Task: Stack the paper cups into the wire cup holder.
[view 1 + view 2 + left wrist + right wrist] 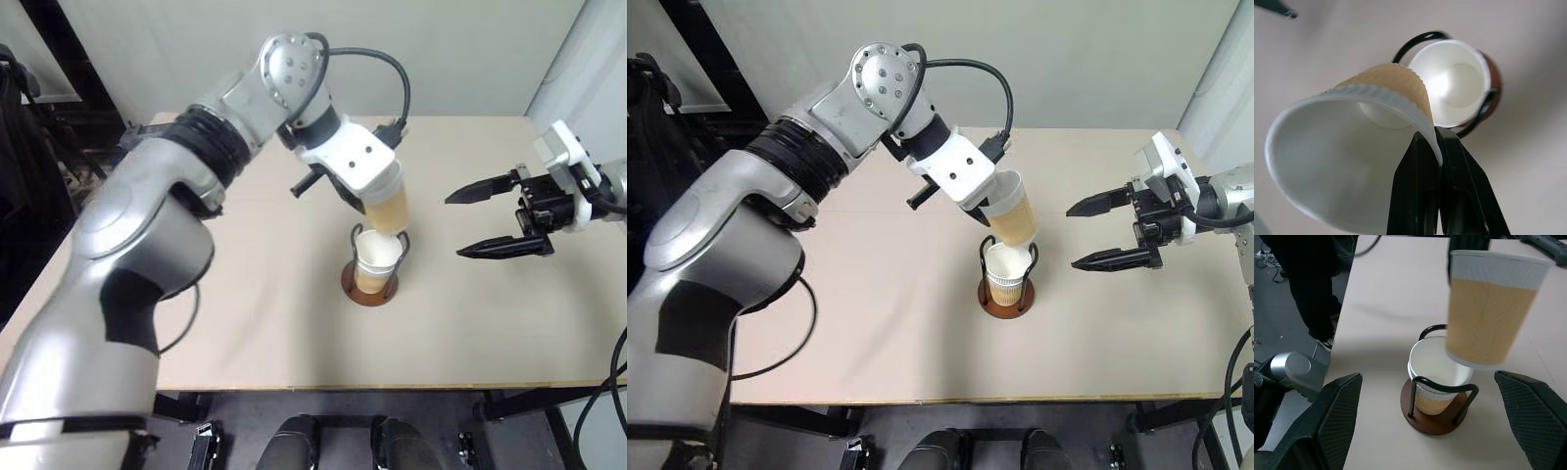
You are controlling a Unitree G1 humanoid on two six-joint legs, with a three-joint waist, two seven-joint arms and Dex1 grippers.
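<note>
Next, my left gripper lets go of the tan paper cup inside the opening of the cup seated in the holder (pixel 378 252) (pixel 1451 83).
The wire cup holder (pixel 370 286) stands mid-table, a reddish-brown disc with dark wire loops (pixel 1442 384). A paper cup (pixel 1436 363) sits upright inside it, and a second rim shows just under its own. Another tan paper cup (pixel 386 206) hangs tilted directly above, its bottom close over the seated cup's mouth. My left gripper (pixel 1436 136) is shut on this cup's white rim (pixel 1352 95), pinching the wall between its black fingers (pixel 1415 186). To the right of the holder, my right gripper (pixel 482 221) is open and holds nothing, pointing toward the cups.
The tan table (pixel 294 323) has bare surface all around the holder, with its front edge (pixel 392 385) near me. A person in dark trousers (pixel 1308 289) stands beside the table's front edge. Dark equipment (pixel 29 137) sits off the table's left side.
</note>
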